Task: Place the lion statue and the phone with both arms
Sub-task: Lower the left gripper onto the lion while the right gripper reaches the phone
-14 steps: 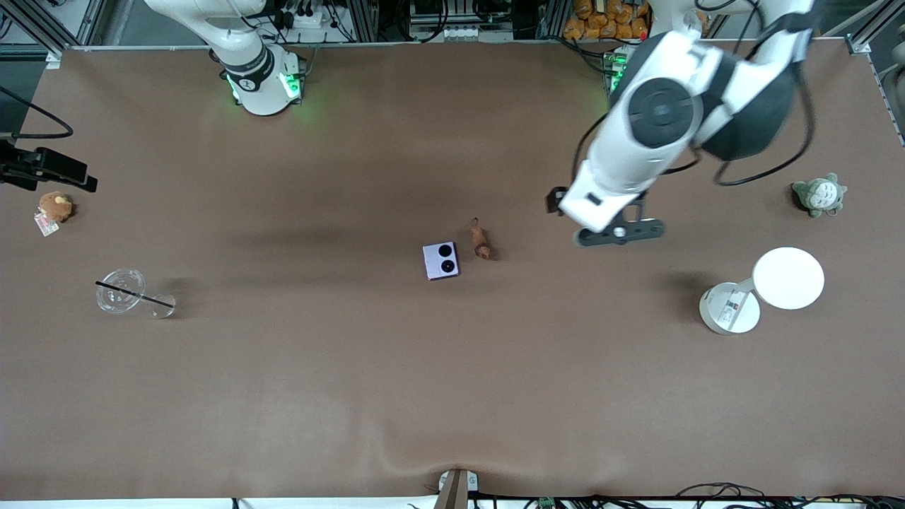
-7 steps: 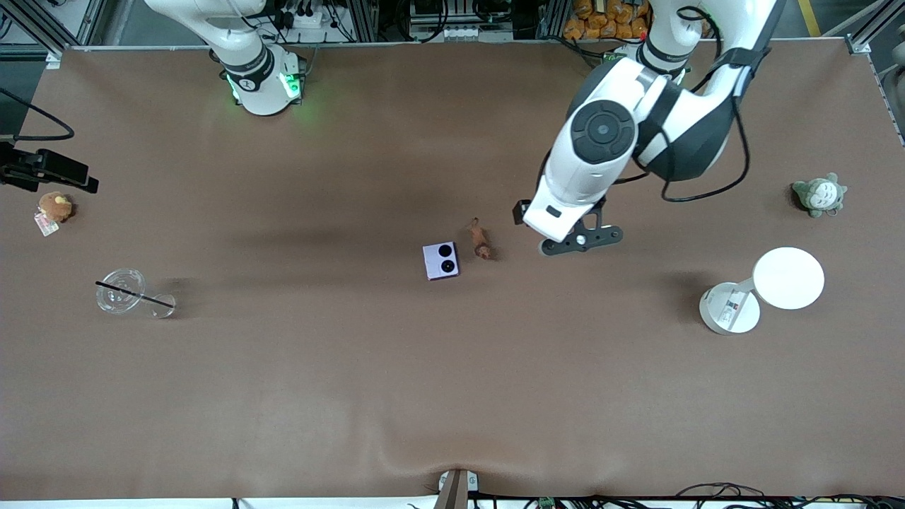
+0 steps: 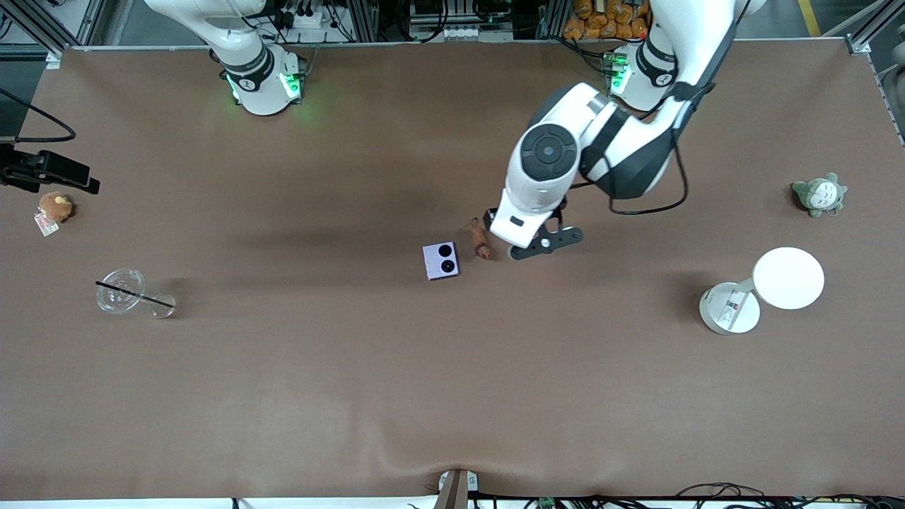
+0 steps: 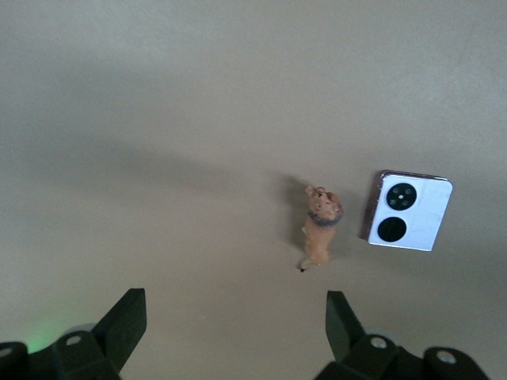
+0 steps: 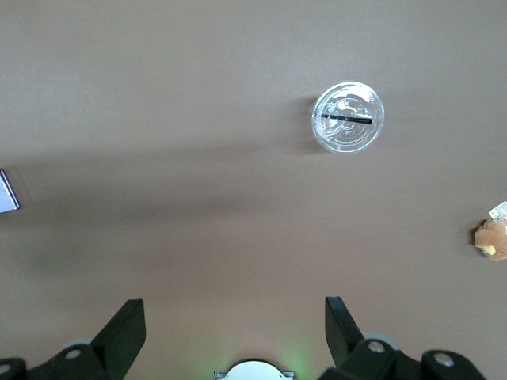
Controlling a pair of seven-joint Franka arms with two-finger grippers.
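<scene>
Next, my left gripper closes around the neck of the lion statue (image 3: 483,246) (image 4: 324,219), at the dark collar that sits just behind the statue's head.
The lion statue (image 3: 481,240) (image 4: 321,226), small and reddish-brown, lies mid-table. Touching distance away sits the pale lavender phone (image 3: 441,261) (image 4: 408,211), slightly nearer the front camera and toward the right arm's end, its two black circles facing up. My left gripper (image 3: 529,240) (image 4: 234,317) hovers open over bare table just beside the lion, toward the left arm's end, holding nothing. My right gripper (image 5: 234,317) is open and empty, high above the table near its own base (image 5: 253,370); it is at the left edge of the front view. One phone corner (image 5: 6,192) shows in its wrist view.
A clear cup with a black straw (image 3: 121,290) (image 5: 348,117) and a brown plush (image 3: 55,206) (image 5: 493,239) sit toward the right arm's end. A grey-green plush (image 3: 819,194) and a white round stand (image 3: 788,277) sit toward the left arm's end.
The left arm has swung from the left arm's end toward mid-table, bringing its open gripper beside the lion statue. Lion and phone have not moved.
</scene>
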